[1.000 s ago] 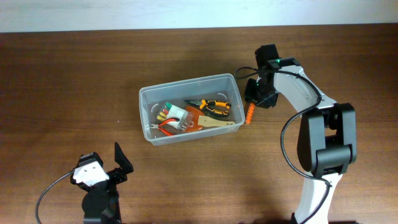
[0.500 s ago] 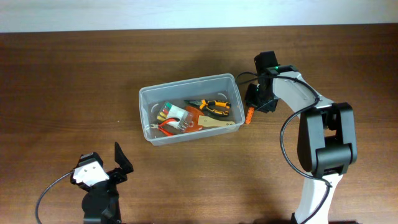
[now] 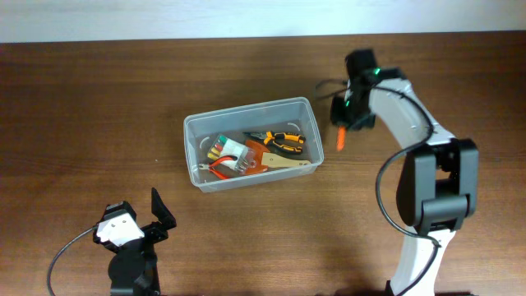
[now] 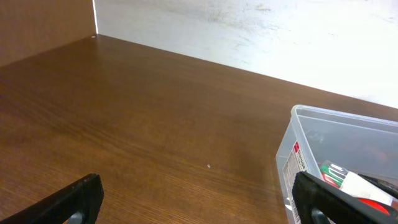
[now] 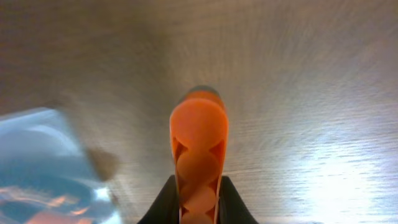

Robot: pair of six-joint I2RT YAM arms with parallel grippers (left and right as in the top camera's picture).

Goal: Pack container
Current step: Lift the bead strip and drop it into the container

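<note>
My right gripper should release the orange bead strip between the far side of the container and the orange-and-black pliers (image 3: pixel 257 129). The strip is now held above the table.
The container (image 3: pixel 194 125) is a clear rectangular bin in the middle of the table; its corner shows in the left wrist view (image 4: pixel 323 134) and blurred in the right wrist view (image 5: pixel 37 162). It holds orange-and-black pliers (image 3: pixel 285 140), red-handled pliers, a small clear box of coloured bits (image 3: pixel 228 150) and a wooden-handled tool. My right gripper (image 3: pixel 343 129) is shut on an orange bead strip, held above the table to the right of the container. My left gripper (image 4: pixel 199 202) is open and empty, low at the front left.
The brown wooden table (image 3: pixel 99 107) spreads around the container. A white wall (image 4: pixel 261 31) runs along the far edge. A black cable (image 3: pixel 62 255) trails from the left arm at the front.
My right gripper has lifted the orange bead strip from beside the container's right wall and moved it up and to the right. The left arm has not moved.
</note>
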